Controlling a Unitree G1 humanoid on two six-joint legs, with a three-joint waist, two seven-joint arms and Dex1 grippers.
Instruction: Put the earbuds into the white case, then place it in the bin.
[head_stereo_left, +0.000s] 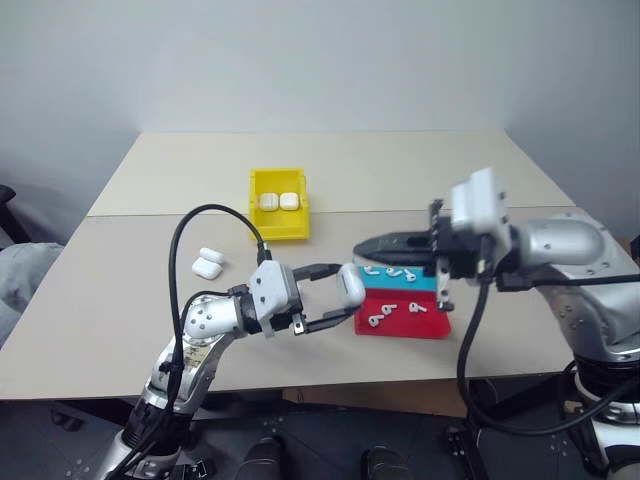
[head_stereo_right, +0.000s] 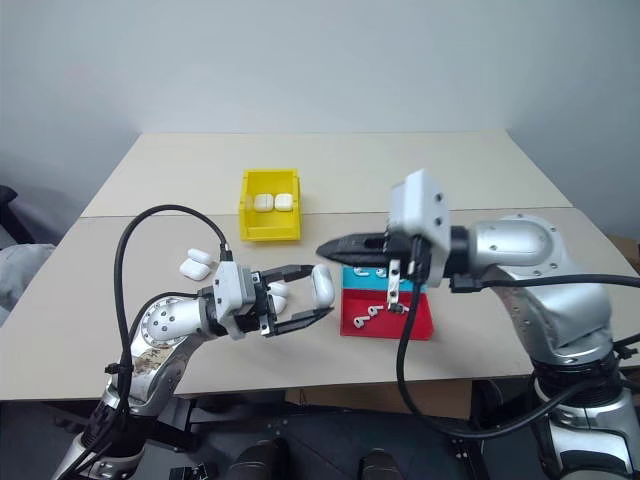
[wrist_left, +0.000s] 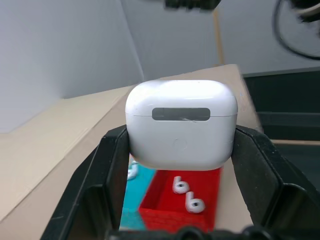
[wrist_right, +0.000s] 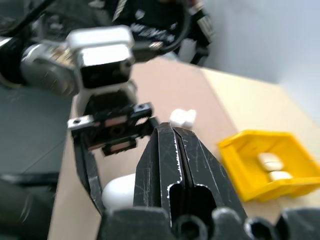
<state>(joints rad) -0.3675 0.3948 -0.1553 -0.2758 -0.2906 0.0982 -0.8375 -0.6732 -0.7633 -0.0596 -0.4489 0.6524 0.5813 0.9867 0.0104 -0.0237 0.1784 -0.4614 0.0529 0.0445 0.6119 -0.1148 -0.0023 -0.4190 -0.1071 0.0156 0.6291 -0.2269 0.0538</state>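
My left gripper is to place the closed white case, now held above the table's front. Next, I set it down in the yellow bin (head_stereo_left: 287, 217), just in front of the two white cases.
My left gripper (head_stereo_left: 347, 292) is shut on a closed white case (head_stereo_left: 351, 285), held above the table's front just left of the trays. In the left wrist view the case (wrist_left: 180, 125) sits between the two black fingers (wrist_left: 112, 175), hinge side showing. My right gripper (head_stereo_left: 360, 247) is shut and points left, its tip just above and behind the held case; nothing shows between its fingers (wrist_right: 172, 165). Several earbuds (head_stereo_left: 377, 320) lie in the red and teal trays. The yellow bin (head_stereo_left: 280, 230) stands further back on the table, with two white cases (head_stereo_left: 268, 201) inside.
A teal tray (head_stereo_left: 425, 283) and a red tray (head_stereo_left: 400, 328) sit side by side near the front edge under my right arm. Another white case (head_stereo_left: 207, 263), lid open, lies on the table left of the bin. A black cable (head_stereo_left: 200, 225) loops above my left arm.
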